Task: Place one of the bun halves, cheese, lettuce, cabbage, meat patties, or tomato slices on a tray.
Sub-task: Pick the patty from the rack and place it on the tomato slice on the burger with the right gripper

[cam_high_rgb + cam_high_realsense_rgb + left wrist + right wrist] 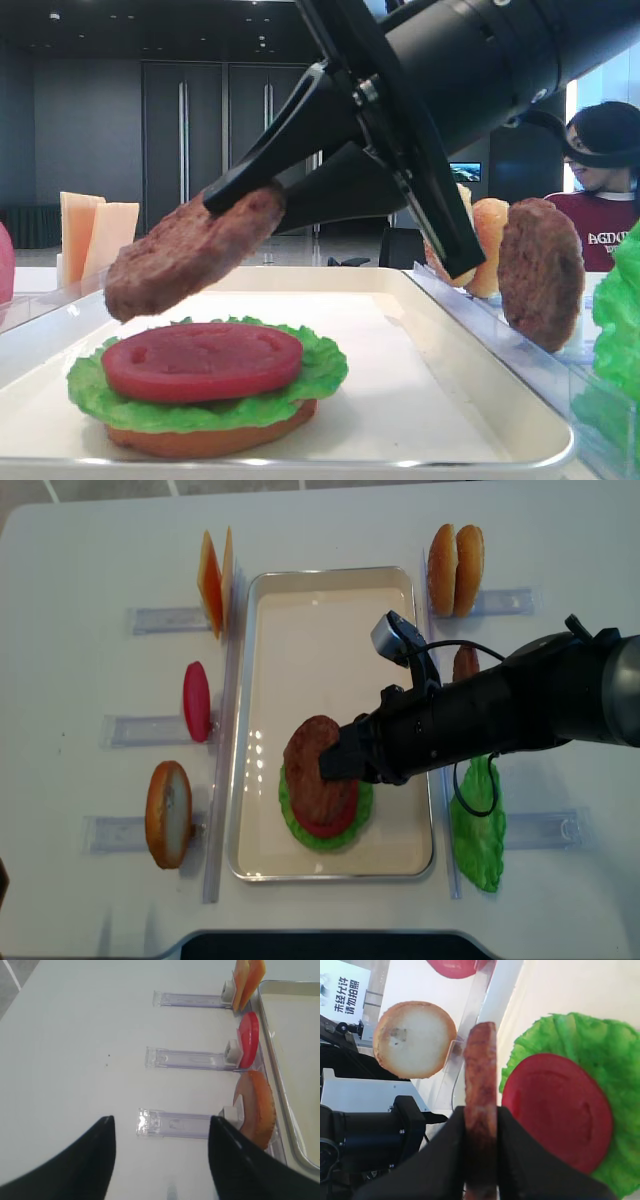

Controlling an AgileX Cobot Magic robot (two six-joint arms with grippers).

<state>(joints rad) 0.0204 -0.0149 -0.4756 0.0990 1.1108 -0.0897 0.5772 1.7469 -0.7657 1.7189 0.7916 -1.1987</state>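
Note:
My right gripper needs to let go of the meat patty on the tomato slice atop the lettuce leaf (pixel 326 790) (pixel 557 1110).
My right gripper (pixel 481 1115) is shut on a reddish-brown meat patty (pixel 480 1075), gripping it by the edge. The patty (pixel 190 250) hangs tilted just above a stack on the cream tray (pixel 450 400): a tomato slice (pixel 200 360) on a lettuce leaf (pixel 320 375) on a bun half (pixel 210 440). From above, the patty (pixel 312 760) covers most of that stack. My left gripper (pixel 160 1125) is open and empty over the bare table, left of the tray, above a clear holder (pixel 175 1122).
Left of the tray, holders carry cheese slices (pixel 213 580), a tomato slice (pixel 196 700) and a bun half (pixel 168 813). On the right stand two bun halves (pixel 455 555), another patty (pixel 466 663) and a lettuce leaf (pixel 478 825). A person (pixel 600 190) sits behind.

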